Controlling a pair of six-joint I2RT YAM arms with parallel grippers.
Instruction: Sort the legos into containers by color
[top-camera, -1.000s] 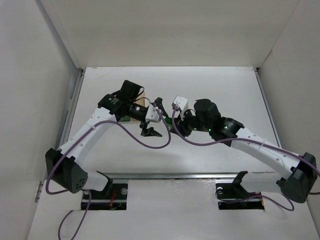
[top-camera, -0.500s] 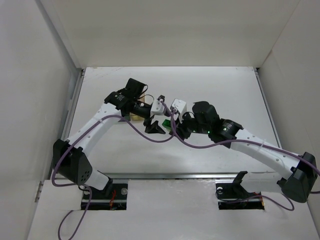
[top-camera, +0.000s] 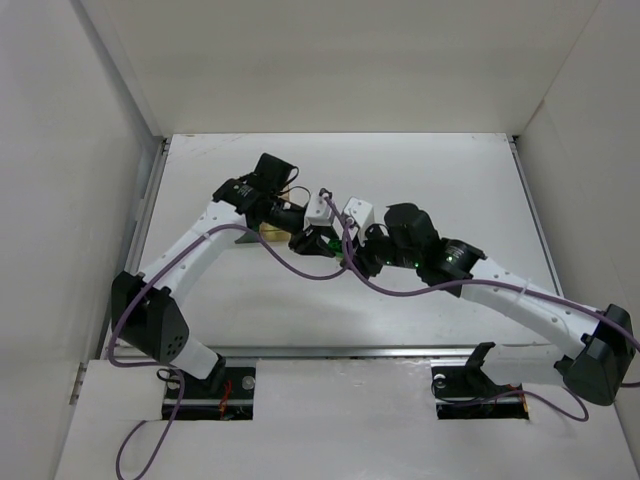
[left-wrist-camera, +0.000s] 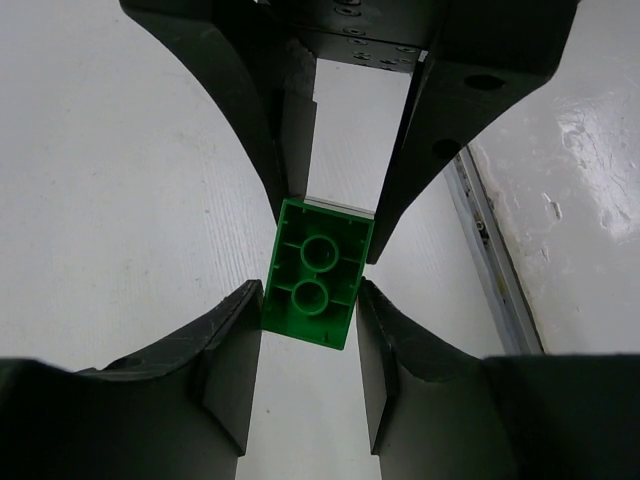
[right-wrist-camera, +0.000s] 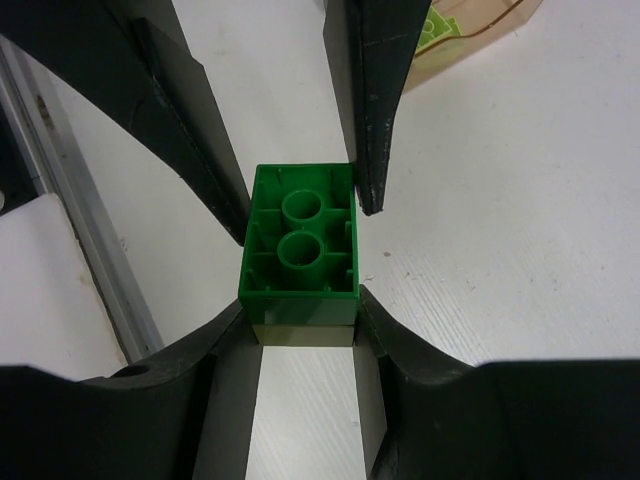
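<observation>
My right gripper has the pale yellow-green lego. It will let go of it inside the far half of the amber container (top-camera: 275, 203).
A dark green lego (right-wrist-camera: 300, 240) hangs above the white table, its hollow underside facing both wrist cameras. My right gripper (right-wrist-camera: 300, 305) is shut on its near end. My left gripper (left-wrist-camera: 310, 292) comes from the opposite side, and its fingertips press the brick (left-wrist-camera: 315, 275) on both long sides. In the top view the two grippers meet nose to nose at the table's middle, left gripper (top-camera: 316, 240) against right gripper (top-camera: 346, 252). The amber container (right-wrist-camera: 470, 40) holds pale yellow-green legos (right-wrist-camera: 435, 25). In the top view it peeks out as an amber container (top-camera: 268, 232) behind the left arm.
A metal rail (left-wrist-camera: 485, 230) runs along the table's near edge, also seen as a rail (right-wrist-camera: 80, 250) in the right wrist view. White walls close in the table on three sides. A purple cable (top-camera: 300, 272) loops over the left arm.
My left gripper has swung right to meet the right gripper and has closed from wide open onto the green lego. The right arm has stayed put with its grip unchanged.
</observation>
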